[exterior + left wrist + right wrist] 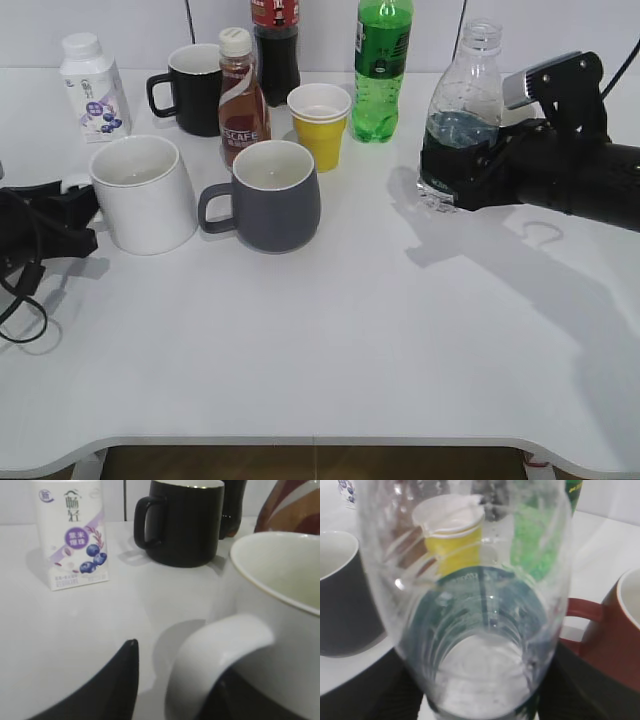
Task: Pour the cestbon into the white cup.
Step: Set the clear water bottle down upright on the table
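My right gripper should set the cestbon down upright on the white table point(438, 236) close beside the red mug and let it go.
The cestbon point(463, 100) is a clear uncapped bottle with a dark green label, held upright above the table at the right with a little water in it. My right gripper point(452, 176) is shut on its lower body. It fills the right wrist view point(470, 630), with my dark fingers point(480, 692) on both sides. The white cup point(143, 192) stands at the left, its handle facing left. My left gripper point(72, 212) is open at that handle. In the left wrist view the handle point(210, 655) lies between the fingers point(175, 680), with a gap to the left finger.
On the white table point(350, 330): a dark grey mug point(268, 195), a yellow paper cup point(320, 122), a coffee bottle point(241, 95), a black mug point(192, 88), a cola bottle point(276, 40), a green soda bottle point(381, 65) and a small white bottle point(93, 88). A red mug point(615, 630) stands right of the cestbon.
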Tool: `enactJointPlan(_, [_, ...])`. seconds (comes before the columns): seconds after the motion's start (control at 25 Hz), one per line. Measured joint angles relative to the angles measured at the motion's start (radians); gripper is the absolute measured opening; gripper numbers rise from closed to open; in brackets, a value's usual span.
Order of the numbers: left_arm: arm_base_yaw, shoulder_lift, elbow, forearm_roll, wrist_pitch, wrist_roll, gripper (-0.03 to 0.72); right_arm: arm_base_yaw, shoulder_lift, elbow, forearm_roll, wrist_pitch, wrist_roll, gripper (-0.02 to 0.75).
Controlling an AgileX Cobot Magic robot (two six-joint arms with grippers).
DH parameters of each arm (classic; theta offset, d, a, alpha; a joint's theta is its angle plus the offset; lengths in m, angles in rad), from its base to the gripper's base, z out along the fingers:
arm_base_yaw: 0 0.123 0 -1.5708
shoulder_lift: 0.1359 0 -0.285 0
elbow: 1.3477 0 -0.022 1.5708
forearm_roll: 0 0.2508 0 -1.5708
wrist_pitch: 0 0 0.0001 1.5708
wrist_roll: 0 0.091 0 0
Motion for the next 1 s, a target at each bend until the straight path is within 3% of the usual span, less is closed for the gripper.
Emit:
enactJointPlan(0.2, [0.0,-0.042,0.009,0.017,0.027,0.001,0.279,0.0,0.0,0.0,0.0,0.0,0.0,0.429])
enactJointPlan(0.52, [0.0,-0.042,-0.006,-0.085,0.035,0.001,0.28,0.0,0.001,0.001,0.0,0.0,0.007,0.429])
enactJointPlan(0.72, [0.0,-0.041,-0.032,-0.057,0.038,0.001,0.28,0.0,0.001,0.003,0.0,0.0,0.02,0.429])
enactJointPlan(1.0, [0.0,-0.041,0.035,-0.055,0.026,0.001,0.28,0.0,0.001,0.01,-0.001,-0.001,0.028,0.429])
